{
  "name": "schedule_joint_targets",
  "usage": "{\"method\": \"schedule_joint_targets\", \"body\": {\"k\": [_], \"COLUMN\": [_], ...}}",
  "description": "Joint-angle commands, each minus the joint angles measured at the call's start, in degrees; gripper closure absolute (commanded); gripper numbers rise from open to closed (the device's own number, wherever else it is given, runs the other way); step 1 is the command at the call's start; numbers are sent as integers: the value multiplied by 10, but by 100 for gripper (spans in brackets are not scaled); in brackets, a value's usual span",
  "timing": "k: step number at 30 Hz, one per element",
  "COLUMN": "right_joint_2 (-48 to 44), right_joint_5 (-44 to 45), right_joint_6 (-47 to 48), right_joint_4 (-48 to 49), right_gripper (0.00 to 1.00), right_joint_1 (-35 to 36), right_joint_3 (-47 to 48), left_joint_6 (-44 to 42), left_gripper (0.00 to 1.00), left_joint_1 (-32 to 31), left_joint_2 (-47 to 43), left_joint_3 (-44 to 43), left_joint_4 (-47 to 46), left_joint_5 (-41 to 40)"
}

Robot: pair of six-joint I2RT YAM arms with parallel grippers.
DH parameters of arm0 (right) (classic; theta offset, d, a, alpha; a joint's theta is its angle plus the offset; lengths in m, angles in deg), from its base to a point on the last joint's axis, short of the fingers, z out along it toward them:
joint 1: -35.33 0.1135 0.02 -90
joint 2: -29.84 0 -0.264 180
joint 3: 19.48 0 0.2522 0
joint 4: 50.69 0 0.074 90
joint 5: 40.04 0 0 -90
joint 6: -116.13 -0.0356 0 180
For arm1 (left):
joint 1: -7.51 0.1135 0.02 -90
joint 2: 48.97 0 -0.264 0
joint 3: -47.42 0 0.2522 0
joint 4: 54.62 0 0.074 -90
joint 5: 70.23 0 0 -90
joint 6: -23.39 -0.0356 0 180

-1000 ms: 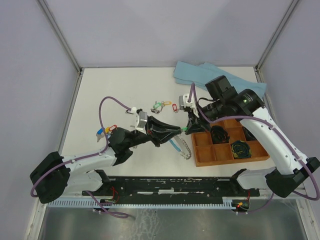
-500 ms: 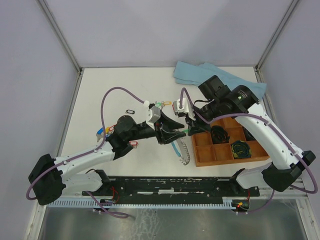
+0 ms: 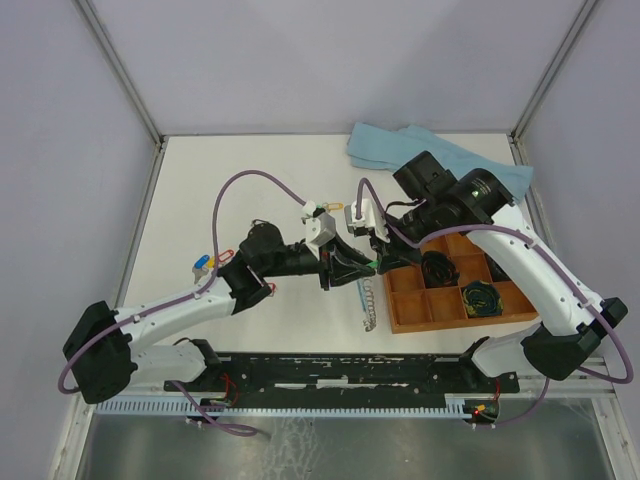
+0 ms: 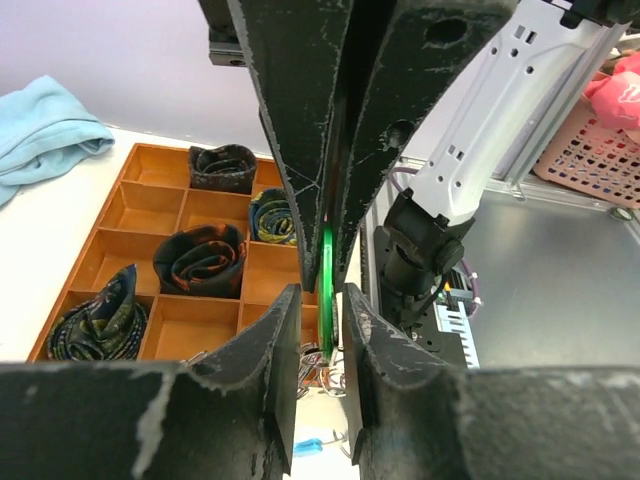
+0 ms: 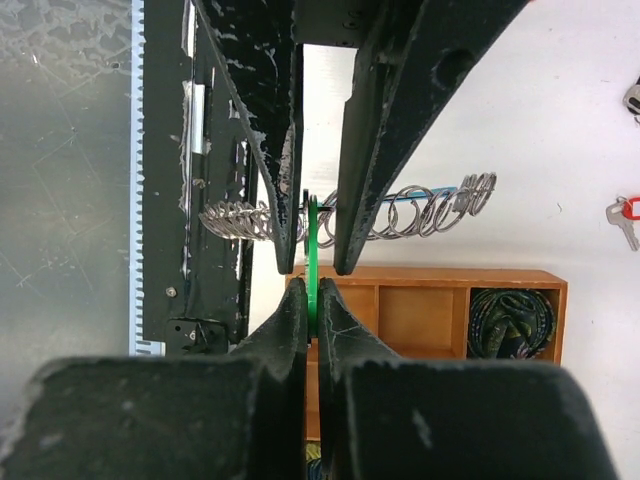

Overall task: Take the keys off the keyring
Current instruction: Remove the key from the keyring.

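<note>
The keyring hangs free and both grippers meet at the green tag, so my left gripper should take the tag before my right gripper grips the coil [image 5: 327, 226] next to it.
My right gripper [image 5: 311, 292] is shut on the green tag [image 5: 311, 245] of a key, held above the table. My left gripper [image 4: 320, 298] faces it with its jaws open. Its fingers [image 4: 283, 320] stand on either side of the same green tag [image 4: 327, 280], with a gap on each side. The keyring [image 3: 369, 305], a silvery jagged coil with a light-blue part, hangs below both grippers. In the right wrist view the keyring [image 5: 420, 210] lies behind the fingers. The key's metal blade is hidden by the fingers.
A wooden compartment tray [image 3: 455, 321] with rolled-up patterned neckties [image 3: 480, 298] sits right of the grippers. A light-blue cloth [image 3: 420, 150] lies at the back right. Loose keys with coloured tags [image 3: 208, 262] lie at the left, one red-tagged key [image 3: 268, 290] under the left arm.
My left gripper shifted right and its jaws parted, then narrowed round the green tag. The right gripper kept its hold and barely moved. The keyring swung slightly lower.
</note>
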Motion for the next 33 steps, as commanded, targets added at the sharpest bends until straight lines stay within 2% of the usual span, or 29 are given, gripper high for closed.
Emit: {"method": "schedule_joint_targets", "body": {"k": [1, 3, 4, 5, 6, 8, 12, 14, 16, 21, 24, 28, 30, 33], "right_joint_2": [-4, -4, -4, -4, -5, -9, -32, -52, -83, -142, -149, -149, -150, -152], "right_joint_5": [-16, -19, -21, -22, -23, -29, -97, -142, -175, -241, -304, -385, -393, -377], "right_joint_6": [9, 10, 11, 11, 10, 10, 18, 23, 16, -49, -78, -78, -91, -177], "right_joint_4": [5, 3, 3, 3, 3, 4, 4, 13, 44, 178, 239, 310, 354, 439], "right_gripper": [99, 99, 99, 99, 99, 87, 50, 44, 42, 44, 55, 75, 77, 78], "right_joint_1": [5, 6, 6, 6, 5, 4, -52, -87, -111, -149, -155, -157, -157, -157], "right_joint_3": [27, 27, 26, 26, 26, 26, 20, 5, -26, -133, -182, -238, -263, -296], "left_joint_6": [-20, -19, -19, -19, -19, -19, -22, -19, -7, 28, 57, 88, 104, 122], "left_gripper": [73, 82, 92, 96, 97, 97, 97, 97, 97, 97, 97, 97, 97, 97], "left_joint_1": [3, 2, 2, 2, 3, 3, 2, 2, 3, 4, 7, 12, 12, 12], "left_joint_2": [6, 9, 10, 11, 11, 6, -17, -29, -36, -42, -40, -32, -27, -20], "left_joint_3": [-32, -34, -36, -37, -35, -30, 3, 29, 53, 93, 115, 117, 120, 121], "left_joint_4": [0, 0, 0, 0, -1, -10, -54, -97, -158, -278, -342, -376, -394, -419], "left_joint_5": [18, 21, 22, 22, 20, 15, -2, -8, -11, -41, -59, -68, -72, -77]}}
